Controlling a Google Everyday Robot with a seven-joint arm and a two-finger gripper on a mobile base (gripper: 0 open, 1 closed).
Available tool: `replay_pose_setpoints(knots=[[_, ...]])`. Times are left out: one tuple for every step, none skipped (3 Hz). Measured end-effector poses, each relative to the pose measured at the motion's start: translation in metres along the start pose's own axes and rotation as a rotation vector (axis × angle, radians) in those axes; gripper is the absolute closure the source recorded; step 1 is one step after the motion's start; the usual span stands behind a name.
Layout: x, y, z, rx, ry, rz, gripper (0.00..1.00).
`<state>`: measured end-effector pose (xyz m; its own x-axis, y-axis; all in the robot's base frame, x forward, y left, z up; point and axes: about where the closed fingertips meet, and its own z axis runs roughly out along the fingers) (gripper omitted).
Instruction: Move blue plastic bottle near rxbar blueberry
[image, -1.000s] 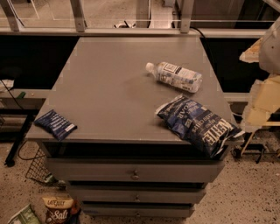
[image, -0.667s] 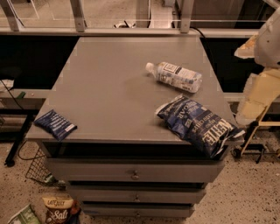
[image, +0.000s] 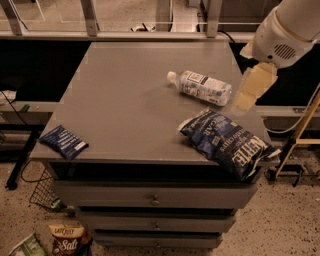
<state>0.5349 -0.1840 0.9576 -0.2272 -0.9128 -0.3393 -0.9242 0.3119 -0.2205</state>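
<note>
I will next close my gripper across the middle of the body (image: 205, 88) of the blue plastic bottle, over the label that is on it.
The blue plastic bottle (image: 200, 86) lies on its side on the grey cabinet top (image: 125, 100), right of centre, white cap pointing left. The rxbar blueberry (image: 63, 142), a small flat dark blue wrapper, lies at the front left corner of the top. My gripper (image: 252, 87) hangs from the white arm (image: 290, 27) at the top right. It is just to the right of the bottle's base and above the table's right edge. It does not touch the bottle.
A large dark blue chip bag (image: 231, 143) lies at the front right, overhanging the edge. Drawers (image: 155, 199) front the cabinet. A snack bag (image: 66, 241) and a wire basket (image: 42, 192) are on the floor at left. A railing (image: 90, 15) runs behind.
The arm and gripper have moved left and inward from the right edge toward the bottle. The bottle, the wrapper and the chip bag have not moved.
</note>
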Motion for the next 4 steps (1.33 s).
replay_pose_setpoints(knots=[[-0.018,-0.027,0.034,0.005,-0.018,0.059,0.0],[-0.034,-0.043,0.061,0.015,-0.036,0.105,0.0],[-0.046,-0.059,0.087,0.022,-0.032,0.137,0.0],[-0.052,-0.071,0.113,0.021,-0.011,0.156,0.0]])
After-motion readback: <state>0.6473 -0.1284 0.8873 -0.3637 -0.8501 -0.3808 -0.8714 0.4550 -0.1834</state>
